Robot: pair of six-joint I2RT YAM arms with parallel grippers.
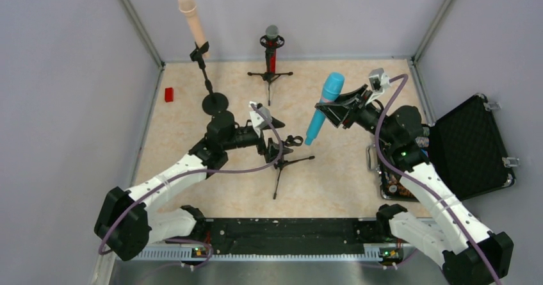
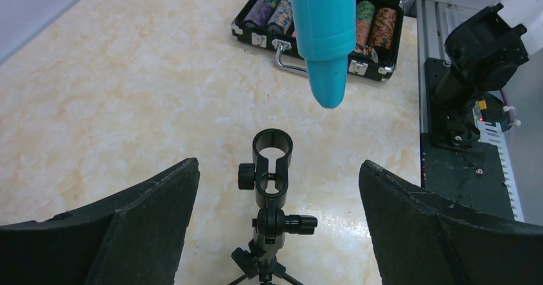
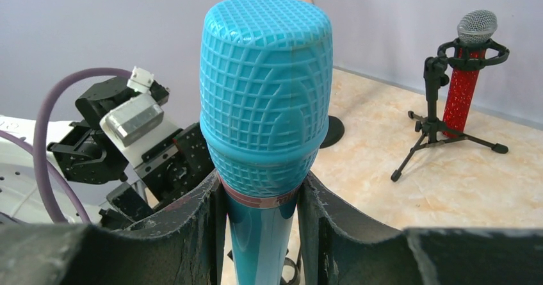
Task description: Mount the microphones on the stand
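My left gripper is to close on the stand's joint [image 2: 282,225] below the stand's empty clip, which stands free, before my right gripper lowers the tail of the light-blue microphone in.
My right gripper [image 1: 325,110] is shut on the light-blue microphone [image 1: 332,85] just under its head and holds it tilted in the air, as the right wrist view [image 3: 259,202] shows around the microphone [image 3: 266,93]. Its tail [image 2: 323,35] hangs above and a little beyond the empty clip [image 2: 272,160] of a black tripod stand [image 1: 285,154]. My left gripper [image 1: 280,136] is open, its fingers wide on either side of that clip [image 2: 278,166], touching nothing. The peach-beige microphone [image 1: 191,17] sits in a round-base stand at back left. The red microphone [image 1: 271,48] stands in a tripod stand [image 3: 462,89] at back centre.
An open black case [image 1: 470,144] with poker chips [image 2: 384,22] lies at the right, near the right arm. A small red block [image 1: 169,94] lies by the left wall. The peach microphone's round base [image 1: 214,102] sits just behind my left arm. Walls close in three sides.
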